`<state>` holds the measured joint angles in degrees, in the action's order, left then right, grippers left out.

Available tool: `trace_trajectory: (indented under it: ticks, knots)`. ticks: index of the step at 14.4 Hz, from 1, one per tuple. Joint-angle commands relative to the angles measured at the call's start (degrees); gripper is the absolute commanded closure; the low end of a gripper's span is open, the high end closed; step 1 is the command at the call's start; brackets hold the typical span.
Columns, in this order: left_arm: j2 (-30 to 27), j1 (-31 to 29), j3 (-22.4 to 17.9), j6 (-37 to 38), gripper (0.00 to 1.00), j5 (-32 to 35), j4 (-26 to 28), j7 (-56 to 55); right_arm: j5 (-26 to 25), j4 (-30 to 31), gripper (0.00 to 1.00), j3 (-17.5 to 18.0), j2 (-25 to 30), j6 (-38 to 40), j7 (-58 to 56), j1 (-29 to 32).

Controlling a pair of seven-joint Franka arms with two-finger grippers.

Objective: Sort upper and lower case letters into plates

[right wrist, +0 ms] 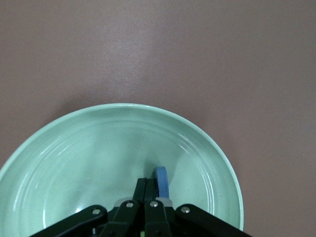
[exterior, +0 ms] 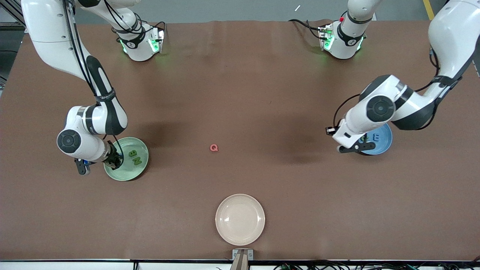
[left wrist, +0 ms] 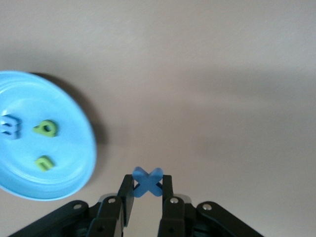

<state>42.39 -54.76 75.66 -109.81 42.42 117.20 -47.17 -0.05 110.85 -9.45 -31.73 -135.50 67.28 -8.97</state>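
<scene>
The robot's left gripper needs to set the blue letter X down on the blue plate (exterior: 374, 131) (left wrist: 15, 148), close beside the plate's blue letter.
My left gripper (exterior: 354, 149) hangs over the table beside the sky blue plate (exterior: 385, 144), on the side toward the table's middle. In the left wrist view the left gripper (left wrist: 147, 183) is shut on a blue letter X (left wrist: 147, 178). The blue plate (left wrist: 69, 123) holds a blue letter (left wrist: 9, 127) and two green letters (left wrist: 46, 129). My right gripper (exterior: 112, 161) is low over the mint green plate (exterior: 125, 174), which holds a green B (exterior: 132, 153) and N (exterior: 137, 161). In the right wrist view the right gripper (right wrist: 148, 183) is shut, and a blue piece (right wrist: 162, 180) stands on edge against one finger's outer side over the mint plate (right wrist: 98, 148).
A pink letter Q (exterior: 214, 147) lies on the brown table near the middle. A cream-white plate (exterior: 240, 219) holding nothing sits near the front edge, nearer to the front camera than the Q.
</scene>
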Motion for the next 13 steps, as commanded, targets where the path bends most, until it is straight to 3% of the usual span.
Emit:
trace_trajectory:
  ticks: [1, 6, 13]
  knots:
    - [-1.4, -9.6, 3.4, -0.3, 0.93, 2.8, 6.7, 5.1, -1.2, 2.1, 1.00, 0.4, 1.8, 1.4, 0.2, 0.2]
    - [-0.7, -18.8, 3.4, -4.8, 0.93, 11.2, 12.6, 10.2, -1.2, 2.0, 1.00, 0.5, 3.2, 5.7, 0.2, 0.0]
    - [-0.6, -19.6, -2.8, -10.5, 0.93, 17.1, 14.3, 13.9, -4.9, 1.9, 1.00, 0.4, 3.5, 7.5, 0.0, 0.2]
